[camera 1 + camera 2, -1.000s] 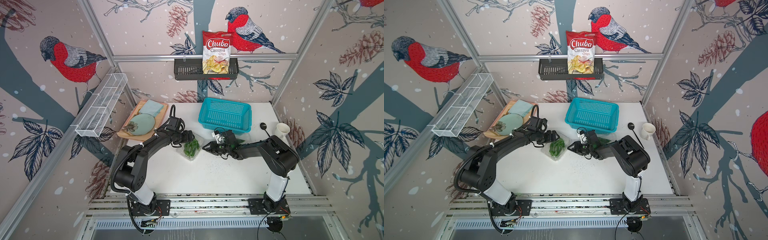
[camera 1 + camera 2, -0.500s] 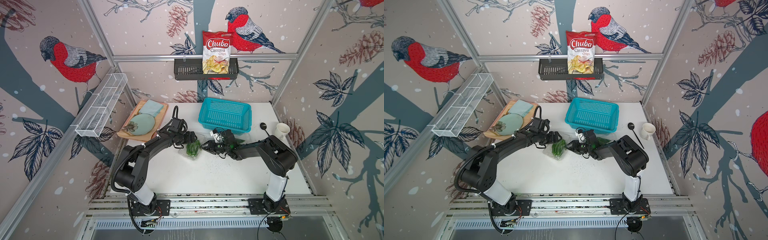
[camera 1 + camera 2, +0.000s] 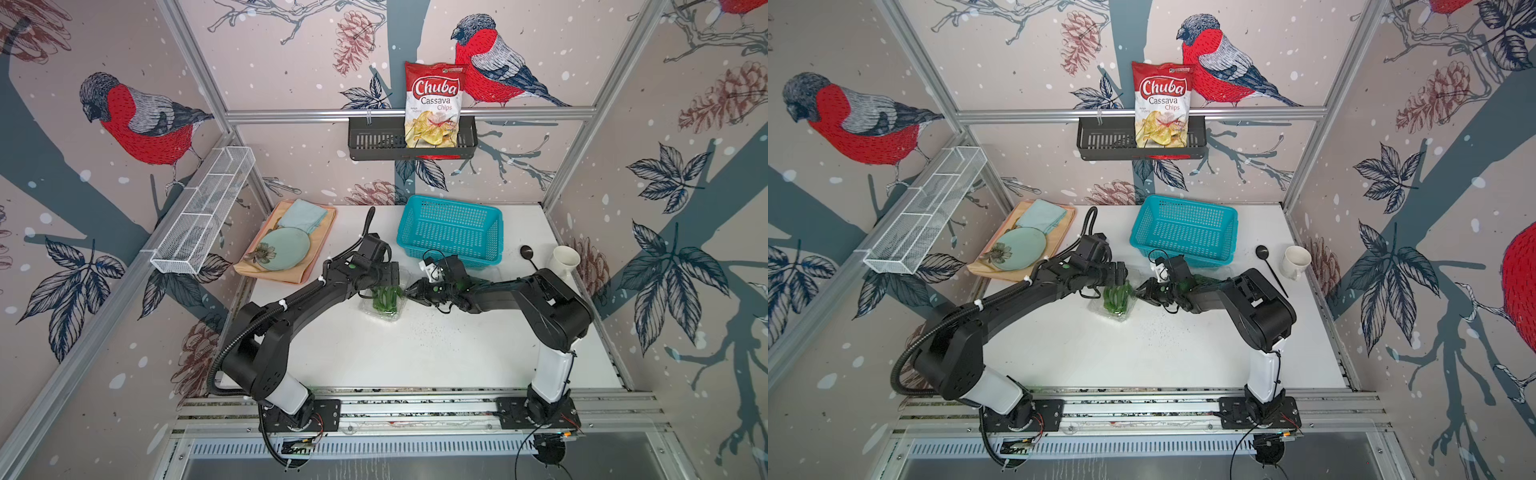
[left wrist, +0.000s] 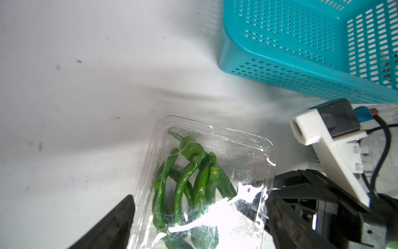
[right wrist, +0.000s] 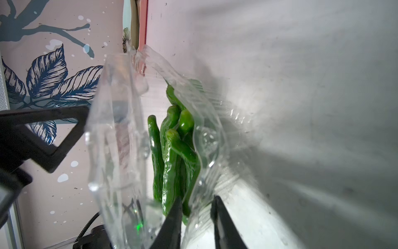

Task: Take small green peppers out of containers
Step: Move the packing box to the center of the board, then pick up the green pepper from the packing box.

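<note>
The middle of the small green pepper (image 3: 388, 299) (image 4: 201, 191) at the centre of the pile in the clear container in mid-table is next for my left gripper to close on.
A clear plastic container (image 3: 384, 306) (image 3: 1113, 308) lies mid-table with its lid raised. Several small green peppers (image 3: 384, 296) (image 3: 1116, 296) (image 4: 185, 179) (image 5: 172, 151) are piled inside. My left gripper (image 3: 387, 286) (image 4: 200, 224) is open wide, one finger on each side of the container (image 4: 215, 138). My right gripper (image 3: 409, 291) (image 3: 1140, 291) (image 5: 197, 222) reaches in from the right and is part open around the container's side wall (image 5: 204, 163). Behind my right arm, a second clear container (image 3: 1219, 272) with green inside is partly hidden.
A turquoise basket (image 3: 451, 232) (image 4: 301, 43) stands just behind the grippers. A white mug (image 3: 565, 259) and black spoon (image 3: 528, 253) sit far right. A tray (image 3: 320, 232) with plate and cloth is back left. A black rack (image 3: 374, 139) holds a chips bag. A wire shelf (image 3: 203, 212) hangs on the left wall.
My left gripper has moved right to straddle the container and opened slightly wider. My right gripper's jaws have narrowed around the container's wall.
</note>
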